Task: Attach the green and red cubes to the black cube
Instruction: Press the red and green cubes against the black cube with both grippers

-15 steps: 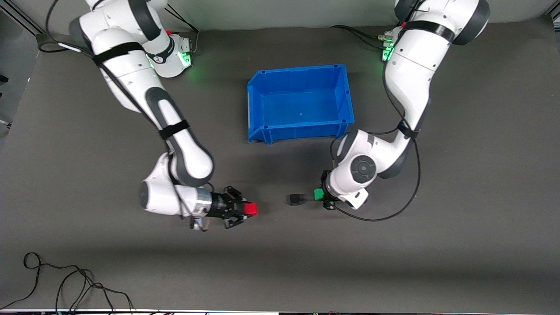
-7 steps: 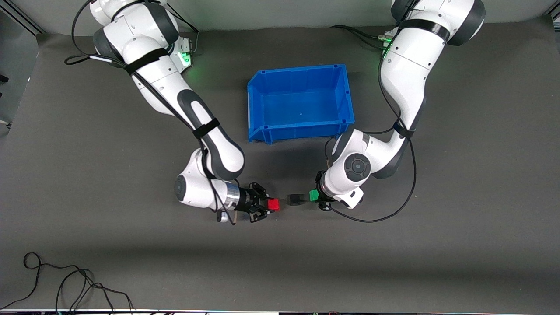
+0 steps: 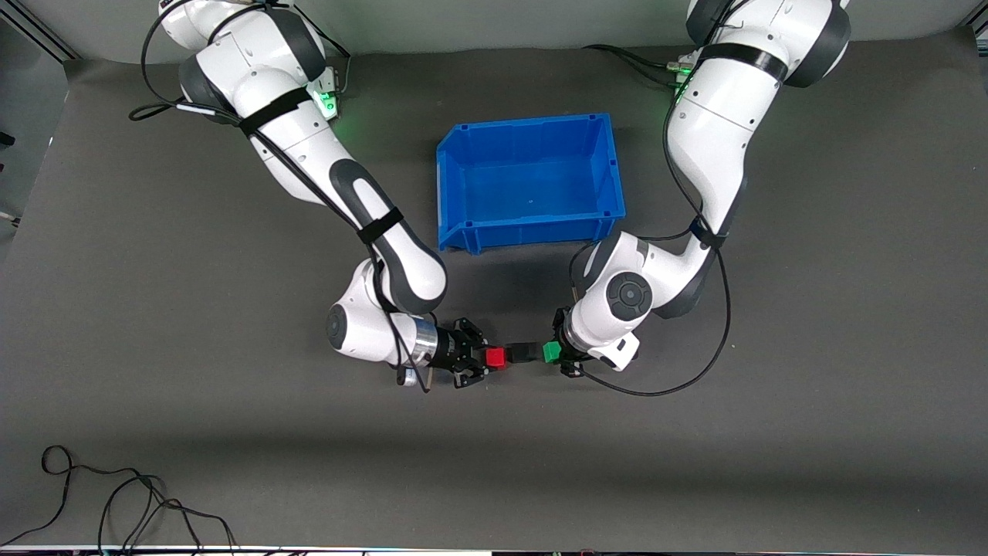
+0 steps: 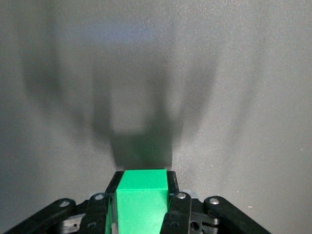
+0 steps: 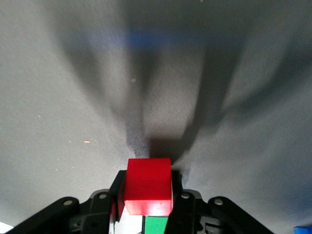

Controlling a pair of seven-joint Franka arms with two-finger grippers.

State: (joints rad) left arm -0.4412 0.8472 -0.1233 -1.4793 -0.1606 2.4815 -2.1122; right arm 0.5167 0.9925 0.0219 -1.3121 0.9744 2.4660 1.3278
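My left gripper has the green cube, now held a little away from the black cube's side. It will let go of it on the grey mat (image 3: 539, 361) against the black cube, opposite the red cube.
The black cube (image 3: 522, 352) sits on the grey mat, nearer the front camera than the blue bin. My right gripper (image 3: 494, 357) is shut on the red cube (image 3: 495, 357) and holds it against the black cube's side toward the right arm's end. My left gripper (image 3: 551, 352) is shut on the green cube (image 3: 550, 352) and holds it a little away from the black cube's other side. The three cubes stand in a row. The left wrist view shows the green cube (image 4: 141, 200) between the fingers (image 4: 179, 204). The right wrist view shows the red cube (image 5: 148, 185) between the fingers (image 5: 181, 204). The black cube is hidden in both wrist views.
The blue bin (image 3: 531, 181) stands open and empty, farther from the front camera than the cubes. Loose black cables (image 3: 116, 502) lie near the front edge toward the right arm's end.
Both grippers have moved in toward the black cube with their cubes. The right gripper travelled much farther. The gaps on both sides of the black cube have narrowed, but the one beside the green cube is still open.
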